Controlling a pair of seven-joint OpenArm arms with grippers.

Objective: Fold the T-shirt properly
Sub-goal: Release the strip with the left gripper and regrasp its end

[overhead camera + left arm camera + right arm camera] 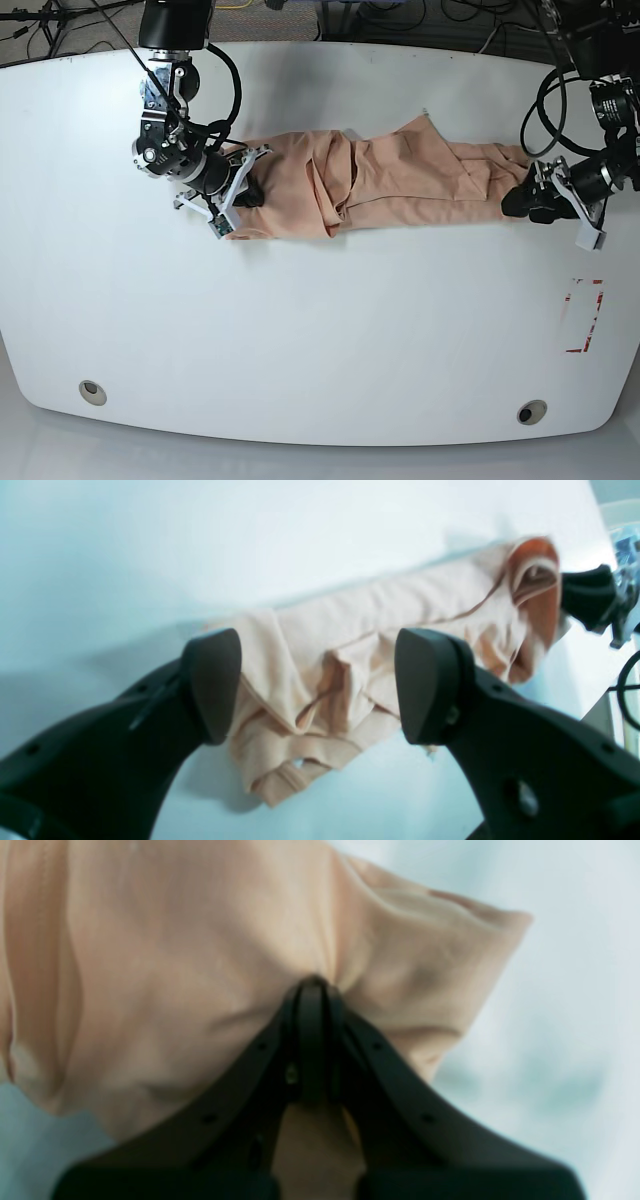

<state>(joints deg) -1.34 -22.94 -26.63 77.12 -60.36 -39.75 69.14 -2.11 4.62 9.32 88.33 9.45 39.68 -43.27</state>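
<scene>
Next, I close my left gripper on the crumpled end [509, 181] [321, 705] of the peach T-shirt, opposite the end that my right gripper holds.
The peach T-shirt [380, 180] lies pulled out into a long, rumpled band across the white table [320, 330]. My right gripper [243, 192] is at the band's left end in the base view. The right wrist view shows this gripper [312, 985] shut on a bunched pinch of the T-shirt [175, 965]. My left gripper [517, 199] is at the opposite end of the band. In the left wrist view it [320, 685] stands part open, with the crumpled end of the T-shirt [320, 670] lying loose between its fingers [215, 685]. The right gripper [590, 600] shows at the far end of the cloth.
A red-outlined rectangle [583, 315] is marked on the table near its right edge. Two round fittings [92, 391] [531, 411] sit near the front edge. Cables [400, 25] run behind the table's back edge.
</scene>
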